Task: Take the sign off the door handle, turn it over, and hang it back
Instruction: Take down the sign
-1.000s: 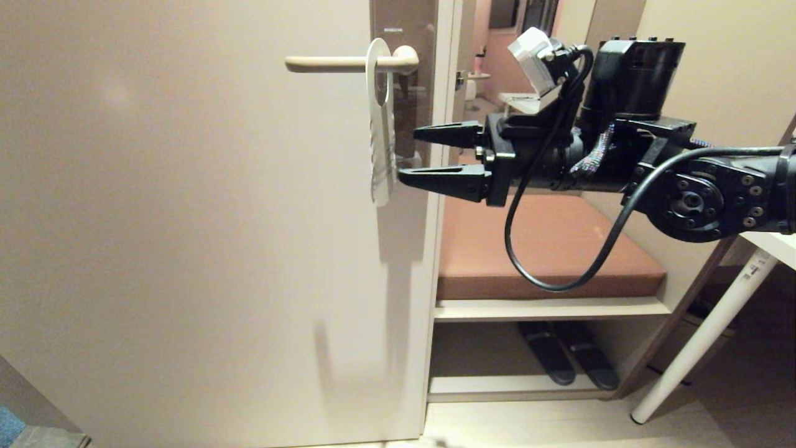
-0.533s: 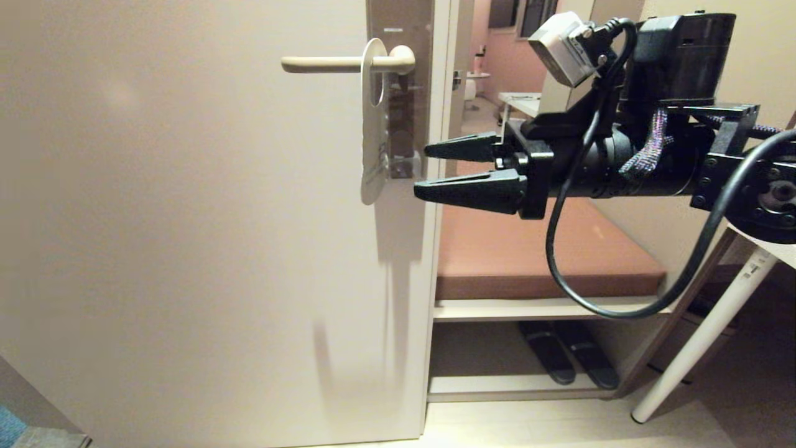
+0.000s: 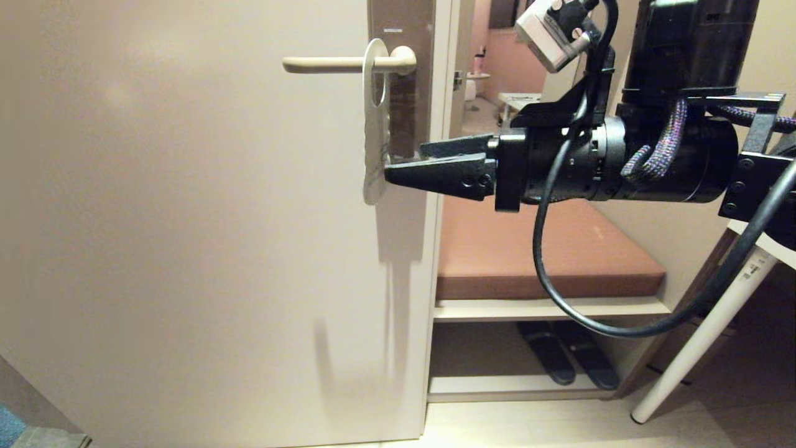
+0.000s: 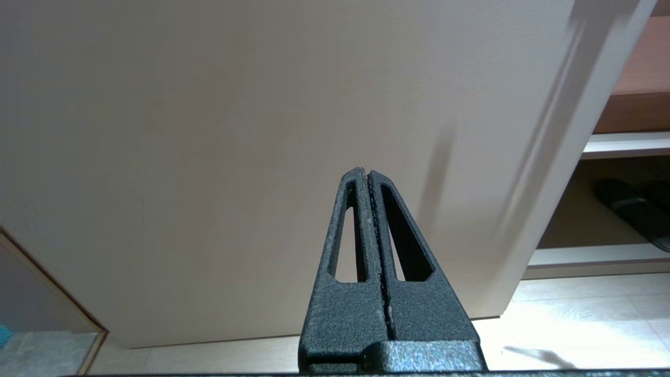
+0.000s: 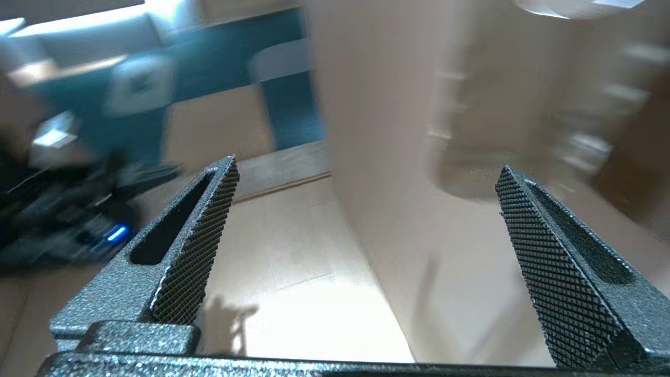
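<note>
I need to next move my right gripper to the sign's bottom end (image 3: 374,183) (image 5: 476,169), below the sign's hole, and close it there from the front.
The sign (image 3: 375,124) hangs on the door handle (image 3: 329,63) by its hole, white side showing, seen nearly edge-on against the brownish backplate (image 3: 401,93). My right gripper (image 3: 404,162) comes in level from the right and is open. Its near fingertip reaches the edge of the sign's lower part; whether it touches cannot be told. The right wrist view shows the sign (image 5: 487,157) as a blurred rounded end just ahead of one finger of the right gripper (image 5: 366,166), with nothing between the jaws. My left gripper (image 4: 368,173) is shut and empty, facing the lower door.
The cream door (image 3: 186,249) fills the left. Past its edge are a bench with a brown cushion (image 3: 547,249), dark slippers (image 3: 566,358) on the shelf below, and a white table leg (image 3: 703,336) at the right. A lit room shows beyond the doorway.
My right gripper drew back to the right, then came left again to the sign's lower edge, rolling so its fingers nearly overlap. The sign swung slightly. The left gripper stayed still.
</note>
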You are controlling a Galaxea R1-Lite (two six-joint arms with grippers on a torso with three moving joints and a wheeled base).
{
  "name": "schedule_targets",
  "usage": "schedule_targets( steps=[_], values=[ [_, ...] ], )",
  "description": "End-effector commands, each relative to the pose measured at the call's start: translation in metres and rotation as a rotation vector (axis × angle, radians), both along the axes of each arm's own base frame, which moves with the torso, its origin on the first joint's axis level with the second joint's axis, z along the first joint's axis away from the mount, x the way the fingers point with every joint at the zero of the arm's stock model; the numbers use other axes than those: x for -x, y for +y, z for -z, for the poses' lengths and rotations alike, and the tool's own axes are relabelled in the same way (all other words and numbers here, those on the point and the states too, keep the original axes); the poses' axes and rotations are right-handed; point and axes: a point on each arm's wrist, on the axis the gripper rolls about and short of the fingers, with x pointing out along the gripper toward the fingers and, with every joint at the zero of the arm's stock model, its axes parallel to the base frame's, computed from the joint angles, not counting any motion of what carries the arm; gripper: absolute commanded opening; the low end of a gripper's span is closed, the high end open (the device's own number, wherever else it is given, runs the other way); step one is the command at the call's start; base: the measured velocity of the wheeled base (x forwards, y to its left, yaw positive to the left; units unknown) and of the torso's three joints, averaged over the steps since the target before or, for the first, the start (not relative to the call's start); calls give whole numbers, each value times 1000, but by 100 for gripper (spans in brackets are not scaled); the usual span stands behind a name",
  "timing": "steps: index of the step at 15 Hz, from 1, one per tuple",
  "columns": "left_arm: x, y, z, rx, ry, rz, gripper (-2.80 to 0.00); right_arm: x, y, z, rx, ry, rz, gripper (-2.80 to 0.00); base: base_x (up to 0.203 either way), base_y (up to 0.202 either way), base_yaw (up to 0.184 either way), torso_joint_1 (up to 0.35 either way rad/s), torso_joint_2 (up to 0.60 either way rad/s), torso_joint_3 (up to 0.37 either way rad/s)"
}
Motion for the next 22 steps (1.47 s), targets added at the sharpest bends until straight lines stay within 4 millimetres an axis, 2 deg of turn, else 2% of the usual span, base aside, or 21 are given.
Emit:
schedule_targets(
  steps=[1,8,16,22],
  values=[
    [0,0,0,-1,2,-1,-280,6,10,1,5,-1,19,0,0,0,0,0,0,0],
    [0,0,0,-1,1,0,-280,15,40,5,33,-20,195,0,0,0,0,0,0,0],
    [0,0,0,-1,1,0,-280,19,73,8,62,-59,507,0,0,0,0,0,0,0],
    [0,0,0,-1,2,0,-280,23,90,11,79,-84,636,0,0,0,0,0,0,0]
  ],
)
